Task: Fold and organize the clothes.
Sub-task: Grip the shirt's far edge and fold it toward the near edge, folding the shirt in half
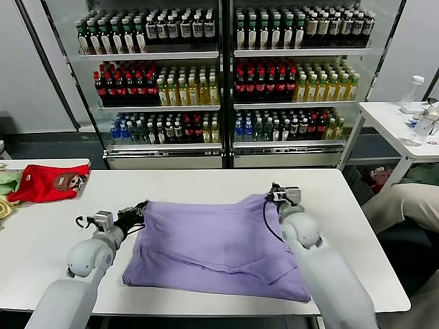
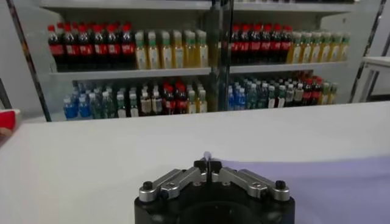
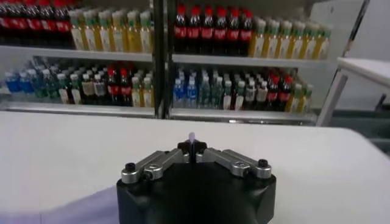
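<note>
My left gripper is to release the T-shirt's far corner at the folded layer's upper corner (image 1: 141, 248) nearest the red garment.
The clothes, a lavender T-shirt (image 1: 212, 247), lie partly on the white table (image 1: 206, 179), the far edge held up by both grippers, with a folded layer over the near half. My left gripper (image 1: 140, 208) is at the shirt's far left corner, shut on the fabric. In the left wrist view a small tuft of cloth sticks out between the closed fingertips of the left gripper (image 2: 208, 163), and the shirt (image 2: 329, 182) spreads off to one side. My right gripper (image 1: 273, 195) is at the far right corner. In its own view the right gripper (image 3: 192, 146) is shut on a sliver of lavender cloth, with more of the shirt (image 3: 73, 210) showing beside it.
A red garment (image 1: 48, 181) and green-yellow clothes (image 1: 7, 184) lie at the table's far left. Drink coolers full of bottles (image 1: 219, 75) stand behind the table. A small white side table (image 1: 394, 116) with bottles is at the right, and a person's leg (image 1: 405, 202) is beside it.
</note>
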Controlling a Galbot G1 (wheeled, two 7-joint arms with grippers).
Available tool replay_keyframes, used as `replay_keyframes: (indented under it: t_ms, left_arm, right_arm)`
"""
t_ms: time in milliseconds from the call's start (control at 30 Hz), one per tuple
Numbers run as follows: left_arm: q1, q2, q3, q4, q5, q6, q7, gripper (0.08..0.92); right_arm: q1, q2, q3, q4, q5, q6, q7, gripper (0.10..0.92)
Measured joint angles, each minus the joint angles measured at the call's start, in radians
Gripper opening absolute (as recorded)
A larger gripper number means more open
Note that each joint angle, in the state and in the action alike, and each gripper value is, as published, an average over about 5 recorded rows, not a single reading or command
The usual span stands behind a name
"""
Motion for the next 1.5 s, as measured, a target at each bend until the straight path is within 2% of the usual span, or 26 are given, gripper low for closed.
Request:
replay_keyframes:
  t_ms: [267, 533, 900, 1500]
  left_arm:
    - [0.145, 0.018, -0.037, -0.115, -0.014, -0.046, -0.02, 0.085]
    - [0.25, 0.034, -0.056, -0.196, -0.017, -0.073, -0.037, 0.085]
    - [0.352, 0.058, -0.064, -0.288, -0.02, -0.074, -0.059, 0.085]
    - [0.413, 0.081, -0.083, -0.345, -0.022, -0.054, -0.067, 0.085]
  right_arm:
    - [-0.179, -0.093, 0.062, 0.224, 0.027, -0.018, 0.014, 0.123]
    - [-0.314, -0.129, 0.114, 0.35, 0.036, -0.024, 0.017, 0.123]
    - [-0.406, -0.153, 0.145, 0.412, 0.036, -0.028, 0.016, 0.123]
    - [-0.512, -0.176, 0.166, 0.497, 0.025, -0.034, 0.022, 0.123]
